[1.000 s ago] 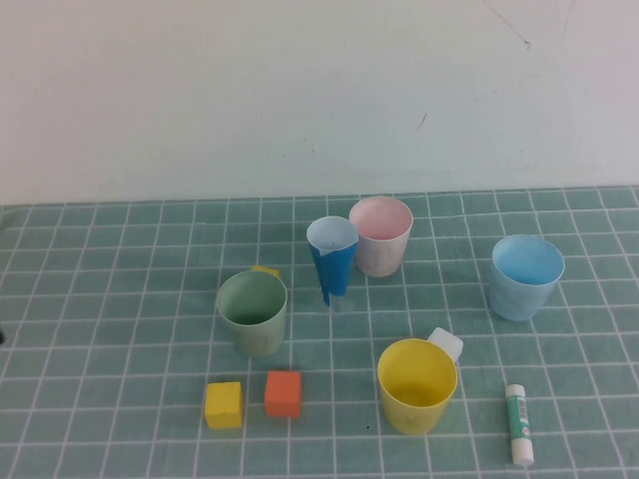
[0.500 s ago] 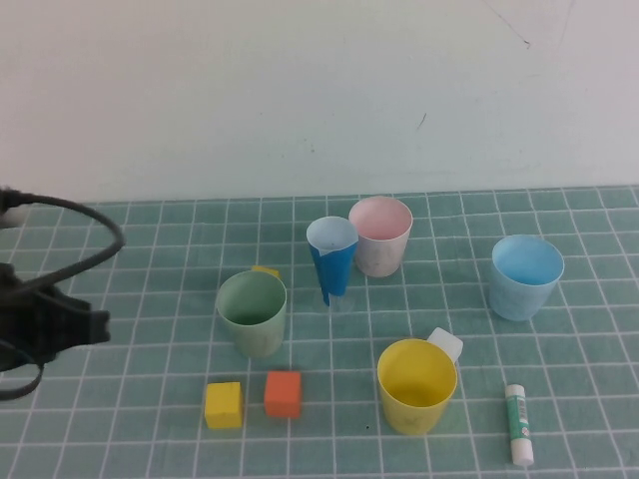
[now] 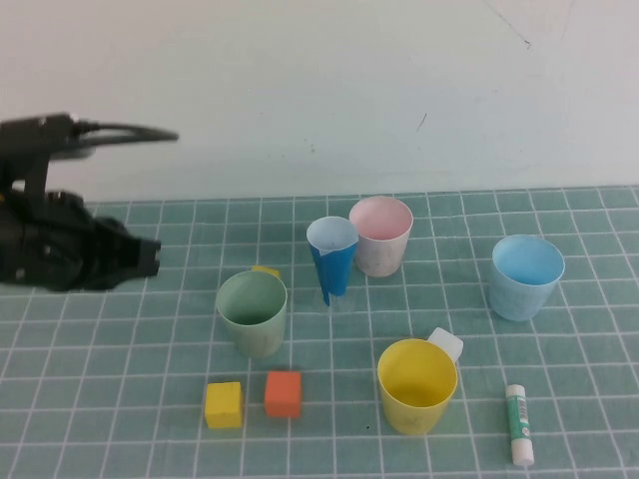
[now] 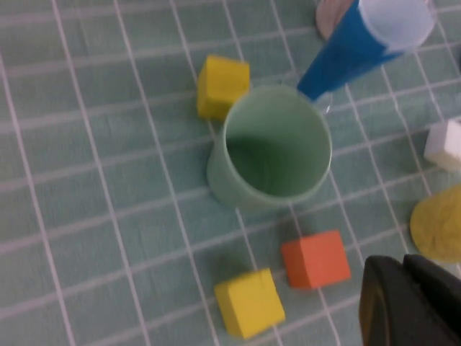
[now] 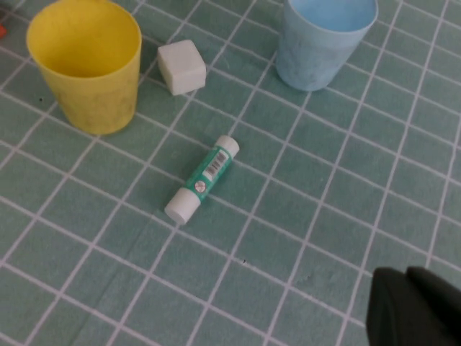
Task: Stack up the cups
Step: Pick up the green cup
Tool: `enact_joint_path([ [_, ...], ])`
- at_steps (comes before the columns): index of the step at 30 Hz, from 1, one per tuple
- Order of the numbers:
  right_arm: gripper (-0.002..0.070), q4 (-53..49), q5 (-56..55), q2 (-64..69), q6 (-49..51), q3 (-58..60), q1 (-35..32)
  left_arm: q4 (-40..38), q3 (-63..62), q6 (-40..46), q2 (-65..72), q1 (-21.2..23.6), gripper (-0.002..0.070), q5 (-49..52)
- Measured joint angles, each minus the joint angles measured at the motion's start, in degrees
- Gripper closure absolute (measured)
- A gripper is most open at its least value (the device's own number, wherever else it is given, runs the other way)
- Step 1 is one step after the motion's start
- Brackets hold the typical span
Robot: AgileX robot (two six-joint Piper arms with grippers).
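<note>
Next, my left gripper will go to the green cup's rim (image 3: 228, 282) (image 4: 227, 127) and close there, because the green cup goes into the yellow cup.
Four cups stand apart and upright on the green checked mat: pale green (image 3: 253, 311), pale pink (image 3: 380, 236), light blue (image 3: 526, 276) and bright yellow (image 3: 416, 385). My left gripper (image 3: 150, 257) hovers at the far left, left of the green cup, with its fingers together and empty. The left wrist view shows the green cup (image 4: 270, 148) from above, with the gripper (image 4: 403, 288) well clear of it. My right gripper (image 5: 407, 277) is outside the high view. It is shut and empty over bare mat, away from the blue cup (image 5: 324, 40) and the yellow cup (image 5: 86, 61).
A dark-blue cone cup (image 3: 331, 259) stands beside the pink cup. A yellow block (image 3: 224, 404) and an orange block (image 3: 284, 393) lie in front of the green cup, and a small yellow block (image 3: 266, 270) behind it. A white block (image 3: 446, 344) lies just behind the yellow cup; a glue stick (image 3: 518, 424) lies to its right.
My left arm has come into the high view from the left edge, then risen and reached further right. The cups and blocks have not moved.
</note>
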Motion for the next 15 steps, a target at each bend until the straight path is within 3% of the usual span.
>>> enact_joint_path([
  [7,0.0679,5.10,-0.52,0.00,-4.28,0.05,0.00,0.04,-11.57,-1.75,6.01,-0.43,0.0677,2.23],
  [15,0.0679,10.95,0.98,8.71,-9.79,-1.91,0.00,4.89,-20.68,-2.69,11.33,-9.23,0.0677,4.57],
])
